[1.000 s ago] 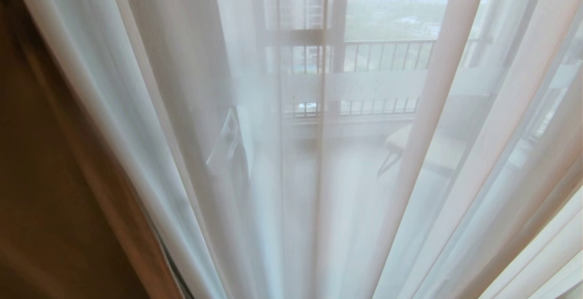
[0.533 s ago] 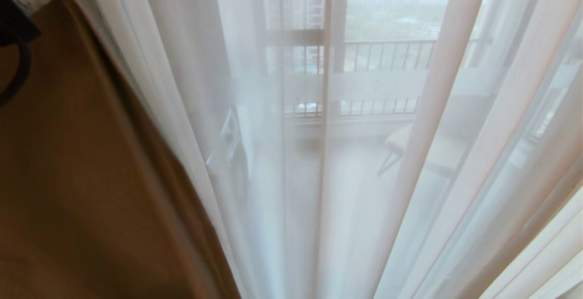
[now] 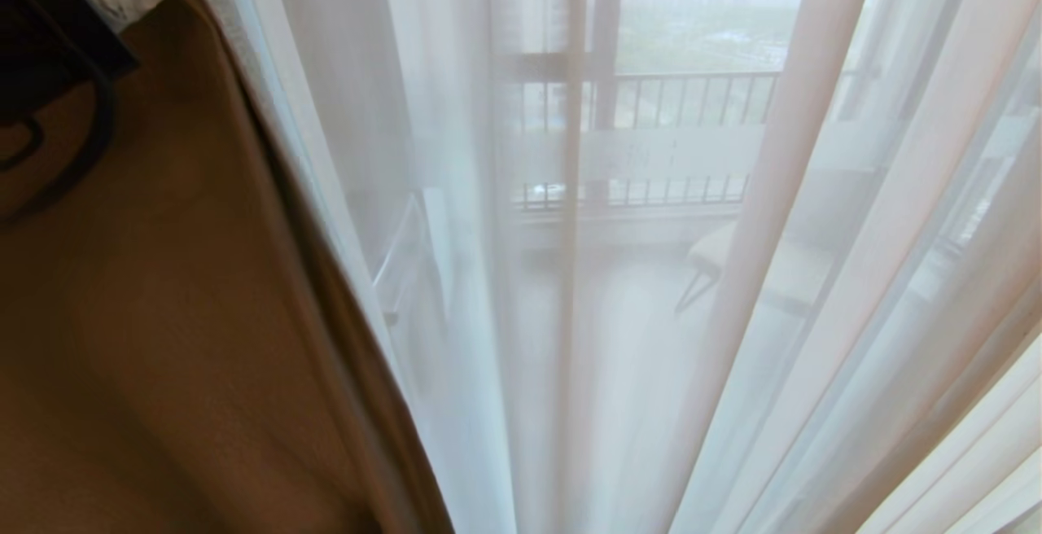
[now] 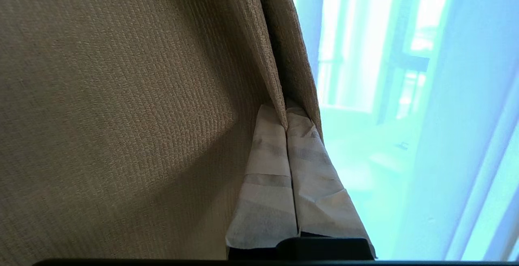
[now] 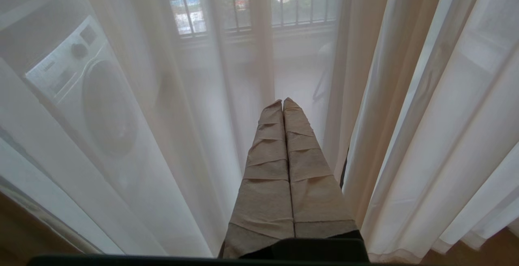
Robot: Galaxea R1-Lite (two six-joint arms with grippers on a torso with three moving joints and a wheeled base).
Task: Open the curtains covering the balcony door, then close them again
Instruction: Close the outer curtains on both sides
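My left gripper is going to release the edge of the drape that is nearer to the sheers, at the end of my dark arm [image 3: 146,129].
The curtains hang in two layers in front of me. A heavy beige-brown drape [image 3: 179,290] fills the left of the head view, and its woven cloth [image 4: 121,95] fills most of the left wrist view. Thin white sheers [image 3: 798,216] cover the middle and right. My left gripper [image 4: 286,112] is shut on the drape's folded edge, which runs between its taped fingertips. The left arm [image 3: 49,54] shows dark at the upper left. My right gripper [image 5: 282,103] is shut on nothing and points at the sheers [image 5: 162,136]. The balcony door's frosted band [image 3: 676,155] shows dimly through the sheers.
Seen through the sheers, a barred railing [image 3: 692,98] and a chair [image 3: 733,265] stand on the balcony. A white washing machine [image 5: 81,87] stands out there to the left. More sheer folds [image 5: 446,136] hang close on the right.
The heavy drape has swept to the right over the sheers, covering more of the left of the head view. The dark left arm has come into view at the upper left.
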